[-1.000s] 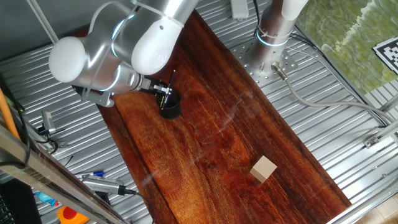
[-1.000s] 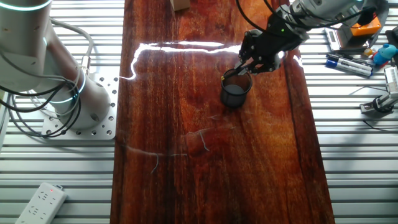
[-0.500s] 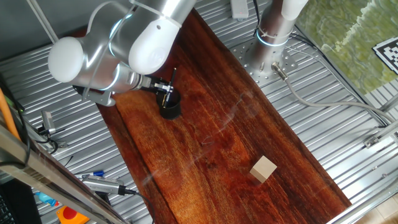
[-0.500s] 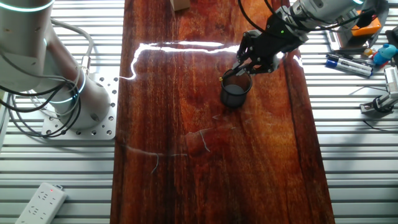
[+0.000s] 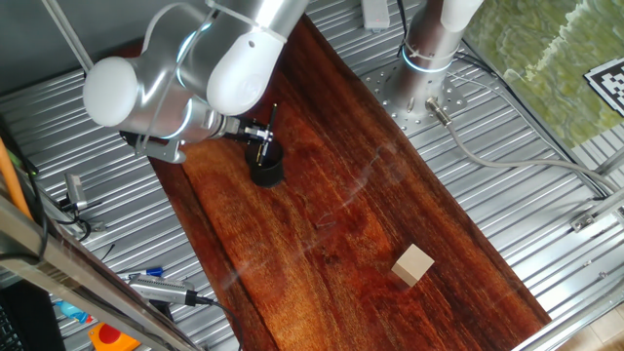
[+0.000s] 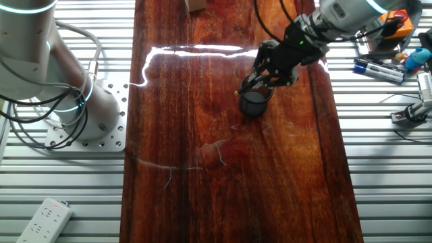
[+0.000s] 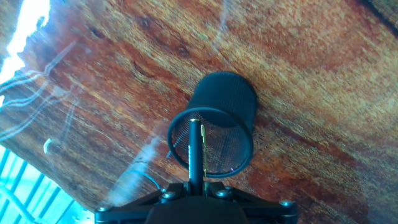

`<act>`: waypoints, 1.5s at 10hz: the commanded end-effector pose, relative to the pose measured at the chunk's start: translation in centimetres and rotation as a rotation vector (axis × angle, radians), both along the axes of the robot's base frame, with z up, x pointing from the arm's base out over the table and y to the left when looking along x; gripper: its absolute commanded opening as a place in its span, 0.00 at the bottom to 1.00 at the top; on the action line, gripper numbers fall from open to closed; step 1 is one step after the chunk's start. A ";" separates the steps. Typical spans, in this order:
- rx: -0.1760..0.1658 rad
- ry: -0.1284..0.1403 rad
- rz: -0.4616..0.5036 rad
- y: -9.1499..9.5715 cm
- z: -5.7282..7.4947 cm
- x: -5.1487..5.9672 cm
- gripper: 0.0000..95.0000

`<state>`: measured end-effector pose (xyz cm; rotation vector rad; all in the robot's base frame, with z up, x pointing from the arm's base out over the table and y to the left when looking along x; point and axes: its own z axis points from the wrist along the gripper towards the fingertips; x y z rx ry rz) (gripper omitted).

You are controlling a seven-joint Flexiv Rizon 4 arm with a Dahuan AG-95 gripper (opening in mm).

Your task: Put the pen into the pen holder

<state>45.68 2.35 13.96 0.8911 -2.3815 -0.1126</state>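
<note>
The pen will go inside the opening of the black mesh pen holder [image 5: 265, 157] [image 7: 213, 140] on the wooden board, and I will let go of it there with my gripper.
The pen holder [image 5: 267, 172] is a small black mesh cup standing upright on the dark wooden board [image 5: 341, 224], near its left edge. My gripper [image 5: 256, 136] hovers just above the cup's rim, shut on the thin black pen [image 5: 267, 125]. In the other fixed view the pen [image 6: 248, 82] slants down from the gripper [image 6: 267, 73] toward the pen holder [image 6: 256, 101]. Looking along the fingers, the pen [image 7: 196, 152] sticks out from the gripper [image 7: 196, 186], and its pale tip lies over the open mouth of the pen holder [image 7: 214, 118].
A tan wooden block [image 5: 412, 264] lies further along the board. Blue-and-silver markers [image 6: 376, 67] and small tools rest on the ribbed metal table beside the board. The arm's base [image 6: 84, 108] is bolted on the other side, with a white power strip [image 6: 44, 218] nearby.
The gripper with the pen has shifted slightly across the cup's mouth. The cup and block have not moved.
</note>
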 end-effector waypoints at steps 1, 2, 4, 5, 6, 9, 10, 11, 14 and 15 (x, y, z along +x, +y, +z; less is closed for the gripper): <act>0.000 -0.006 -0.002 -0.2 -0.1 -0.1 0.00; 0.000 -0.022 0.002 -0.2 -0.2 0.0 0.00; -0.004 -0.035 0.001 -0.2 -0.3 0.0 0.00; -0.008 -0.046 0.003 -0.2 -0.4 -0.1 0.00; -0.009 -0.051 0.004 -0.2 -0.5 -0.1 0.00; -0.009 -0.070 0.005 -0.4 -1.2 -0.1 0.00; -0.011 -0.073 0.002 -0.4 -1.2 -0.1 0.00; -0.012 -0.074 0.001 -0.4 -1.2 -0.1 0.00; -0.017 -0.079 -0.010 0.0 -2.0 0.5 0.00; -0.018 -0.081 -0.014 0.1 -2.2 0.6 0.00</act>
